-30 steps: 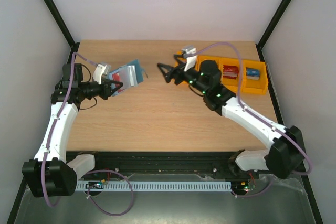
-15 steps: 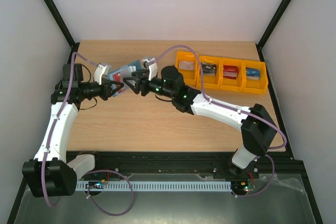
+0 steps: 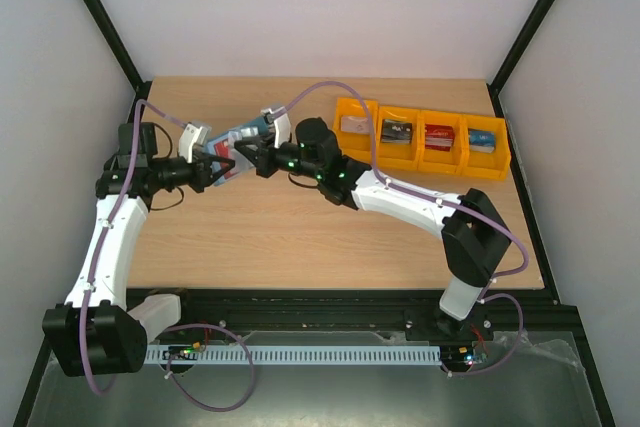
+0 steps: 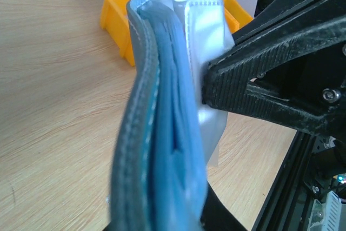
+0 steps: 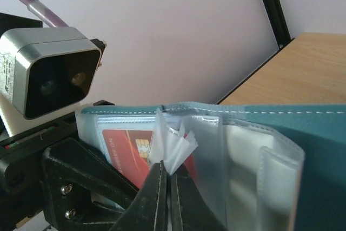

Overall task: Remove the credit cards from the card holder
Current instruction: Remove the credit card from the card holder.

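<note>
My right gripper will open, since it pinches the crumpled clear plastic sleeve beside the red credit card, then back away and take the card itself [image 5: 127, 151].
The teal card holder [image 3: 248, 134] hangs open above the table's left half, with my left gripper [image 3: 222, 165] shut on its lower edge. In the left wrist view the card holder [image 4: 162, 133] stands edge-on and hides my own jaws. My right gripper [image 5: 167, 163] is shut on a crumpled flap of the holder's clear plastic sleeve [image 5: 174, 142]. A red credit card [image 5: 121, 147] with a gold chip sits in the pocket just left of that pinch. From above, the right gripper [image 3: 245, 152] meets the holder from the right.
A row of orange bins [image 3: 372, 139] stands at the back right, holding a grey card [image 3: 353, 125], a black card [image 3: 397, 131], a red card [image 3: 438, 136] and a blue card [image 3: 482, 139]. The right arm stretches across the table's middle.
The right arm swung left from the orange bins to the card holder, and its jaws closed from wide open onto the clear sleeve. The left arm kept still with the holder.
</note>
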